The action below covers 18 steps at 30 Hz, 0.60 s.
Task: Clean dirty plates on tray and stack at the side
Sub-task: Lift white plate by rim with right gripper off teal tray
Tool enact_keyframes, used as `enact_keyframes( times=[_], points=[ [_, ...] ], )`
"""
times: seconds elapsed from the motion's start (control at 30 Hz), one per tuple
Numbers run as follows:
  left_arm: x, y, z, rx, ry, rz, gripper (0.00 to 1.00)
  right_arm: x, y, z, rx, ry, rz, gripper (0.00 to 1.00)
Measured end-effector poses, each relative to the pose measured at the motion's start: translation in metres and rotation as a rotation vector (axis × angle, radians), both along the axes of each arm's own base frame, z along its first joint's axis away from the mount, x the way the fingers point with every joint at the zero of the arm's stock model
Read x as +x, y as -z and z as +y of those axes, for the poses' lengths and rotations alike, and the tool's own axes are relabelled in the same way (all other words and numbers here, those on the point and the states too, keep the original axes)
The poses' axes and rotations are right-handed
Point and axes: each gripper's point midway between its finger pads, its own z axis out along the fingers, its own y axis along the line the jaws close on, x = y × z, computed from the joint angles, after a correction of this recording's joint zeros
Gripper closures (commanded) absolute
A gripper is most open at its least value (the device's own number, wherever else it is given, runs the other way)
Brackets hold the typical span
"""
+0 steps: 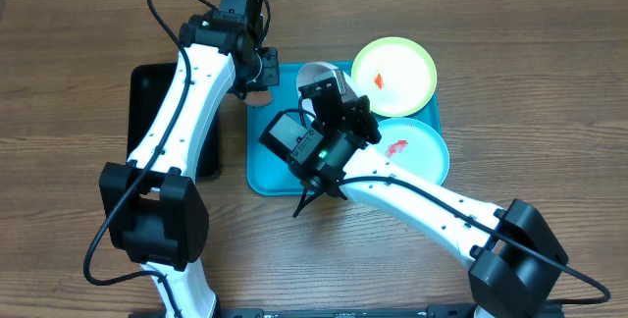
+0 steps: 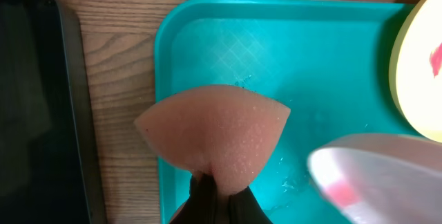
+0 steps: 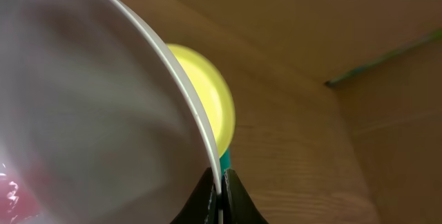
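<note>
My right gripper will release the white plate on the bare wooden table [image 1: 505, 120] beside the yellow-green and light blue plates. The white plate is still tilted above the turquoise tray.
My right gripper [image 3: 219, 198] is shut on the rim of the white plate [image 3: 90, 99], holding it tilted above the turquoise tray [image 1: 267, 166]. The plate [image 2: 387, 175] carries a red smear near its edge. My left gripper [image 2: 217, 198] is shut on a pinkish sponge [image 2: 214, 131], which hangs over the tray's left part [image 2: 311, 58], just left of the white plate [image 1: 316, 75]. The yellow-green plate [image 1: 392, 75] lies at the tray's far right and the light blue plate [image 1: 417, 146] at its near right, each with a red smear.
A black tray [image 1: 152, 92] lies to the left of the turquoise one, partly under my left arm. Bare wooden table surrounds both trays. Water drops glisten on the turquoise tray near the sponge.
</note>
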Motion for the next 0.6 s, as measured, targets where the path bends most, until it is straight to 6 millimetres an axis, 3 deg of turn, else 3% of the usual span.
enact_keyframes(
  times=[0.27, 0.6],
  points=[
    [0.0, 0.0, 0.0, 0.0, 0.0, 0.0, 0.96, 0.002, -0.029, -0.007, -0.082, 0.044, -0.155, 0.96],
    [0.0, 0.0, 0.0, -0.001, -0.003, 0.0, 0.96, 0.002, -0.04, -0.01, -0.114, 0.062, -0.209, 0.96]
  ],
)
